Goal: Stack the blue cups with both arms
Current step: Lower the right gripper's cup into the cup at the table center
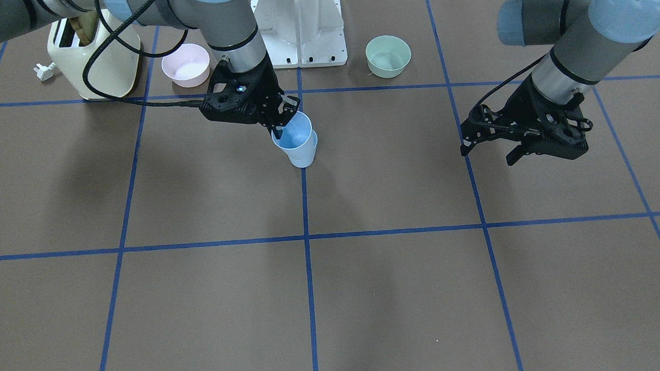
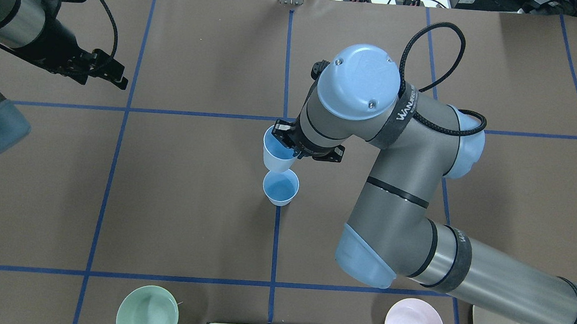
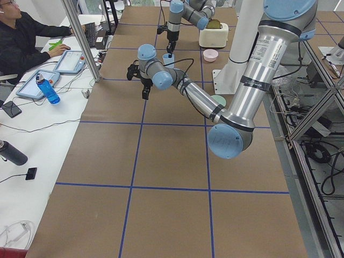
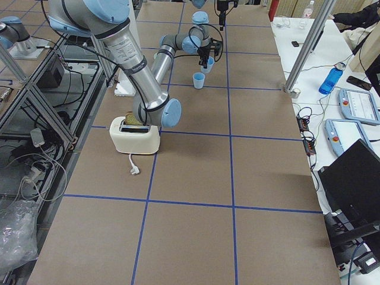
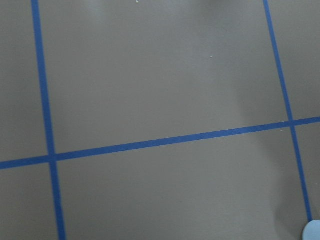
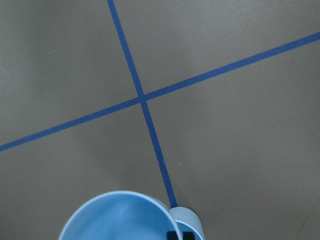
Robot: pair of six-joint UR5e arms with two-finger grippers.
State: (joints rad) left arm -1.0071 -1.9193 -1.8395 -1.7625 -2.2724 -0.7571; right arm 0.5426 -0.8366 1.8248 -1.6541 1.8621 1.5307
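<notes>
The blue cup held in my right gripper should be let go inside the blue cup standing on the tape line (image 1: 300, 134) (image 6: 177, 233).
My right gripper (image 1: 282, 117) is shut on the rim of one blue cup (image 1: 293, 134) and holds it slightly tilted just above the table's middle. The second blue cup (image 2: 280, 186) stands upright on the table right beside and below it, on a blue tape line. The overhead view shows the held cup (image 2: 275, 152) offset from the standing one, not inside it. The right wrist view shows the held cup (image 6: 117, 217) and the other cup (image 6: 189, 222) at its bottom edge. My left gripper (image 1: 488, 152) is open and empty, raised well away to the side.
A cream toaster (image 1: 92, 56), a pink bowl (image 1: 186, 64), the white base pedestal (image 1: 300, 27) and a mint-green bowl (image 1: 388, 55) line the robot's side of the table. Blue tape lines grid the brown surface.
</notes>
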